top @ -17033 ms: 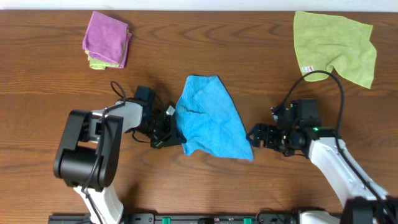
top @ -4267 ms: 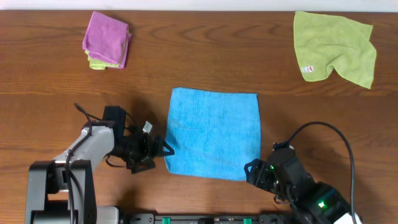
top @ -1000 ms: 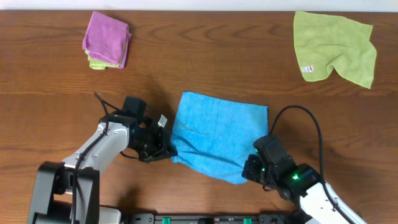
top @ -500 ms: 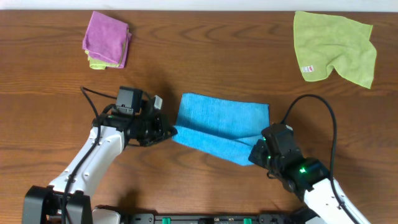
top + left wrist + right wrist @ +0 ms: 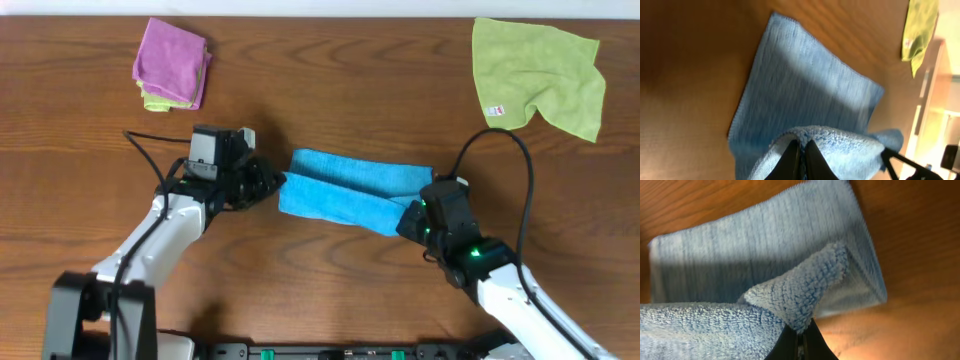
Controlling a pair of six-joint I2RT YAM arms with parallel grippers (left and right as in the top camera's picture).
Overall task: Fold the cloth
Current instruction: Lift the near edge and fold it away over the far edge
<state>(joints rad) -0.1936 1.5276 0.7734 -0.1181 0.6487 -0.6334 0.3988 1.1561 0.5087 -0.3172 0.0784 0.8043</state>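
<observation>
My right gripper will let go of the lifted corner on the sky-blue cloth's far corner [image 5: 417, 164] [image 5: 836, 189], on the yellow-green cloth's side.
The sky-blue cloth [image 5: 352, 191] lies at the table's middle, its near half lifted and doubled over the far half. My left gripper [image 5: 277, 187] is shut on the cloth's near left corner; in the left wrist view the cloth [image 5: 810, 85] spreads flat ahead and its pinched edge bunches round my left gripper [image 5: 801, 148]. My right gripper [image 5: 408, 216] is shut on the near right corner. In the right wrist view that corner [image 5: 805, 292] rises in a peak from my right gripper [image 5: 801, 331], above the flat layer of cloth [image 5: 760, 255].
A yellow-green cloth [image 5: 540, 75] with a white tag lies at the back right. A folded purple cloth [image 5: 172, 62] on a green one sits at the back left. Black cables arc from both arms over the brown wooden table [image 5: 330, 90].
Both grippers have carried the cloth's near edge further toward the far edge. The visible blue shape has narrowed into a band.
</observation>
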